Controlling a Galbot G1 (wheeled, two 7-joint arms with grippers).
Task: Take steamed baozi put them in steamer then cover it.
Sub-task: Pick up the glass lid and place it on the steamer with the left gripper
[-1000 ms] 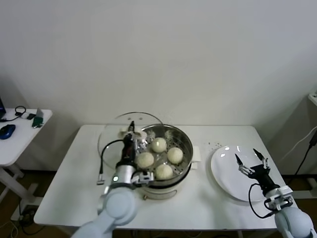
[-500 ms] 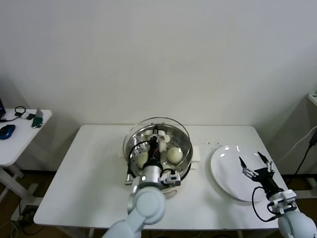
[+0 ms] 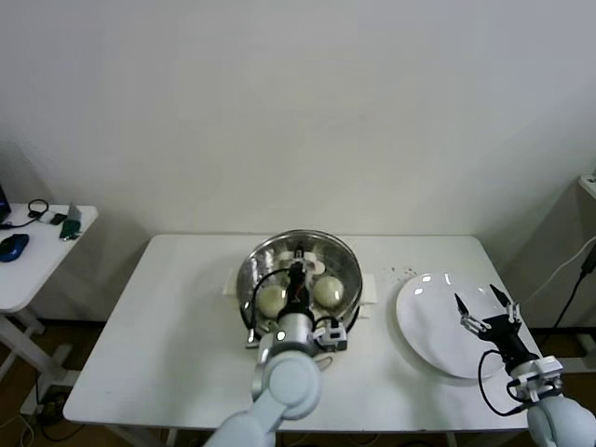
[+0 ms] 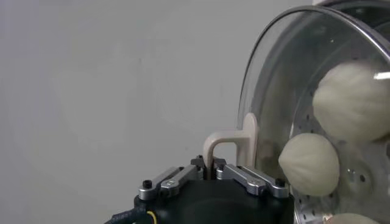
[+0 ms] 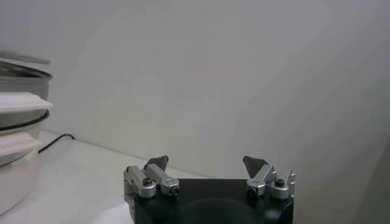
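The glass cover is to go on the steel steamer's round rim (image 3: 299, 284), closed over the baozi. Next, my left gripper lets go of it there.
The steel steamer (image 3: 346, 265) stands mid-table on its white base. The clear glass cover (image 3: 265, 256) lies over it, and cream-white baozi (image 3: 328, 291) show through the glass. My left gripper (image 3: 298, 272) is shut on the cover's cream-white handle above the pot's middle. In the left wrist view my left gripper (image 4: 211, 168) pinches the handle (image 4: 234, 141); the cover (image 4: 274, 73) and baozi (image 4: 309, 163) lie beyond it. My right gripper (image 3: 486, 306) is open and empty over the white plate (image 3: 424, 321); it also shows in the right wrist view (image 5: 207, 167).
A white side table (image 3: 28, 265) at the far left carries a blue mouse (image 3: 13, 246) and small items. A black cable (image 3: 253, 317) runs by the steamer's back. The steamer's edge shows in the right wrist view (image 5: 21, 131).
My left gripper carried the cover from the table's left side rightward onto the steamer. My right gripper drifted slightly right and back toward me over the plate.
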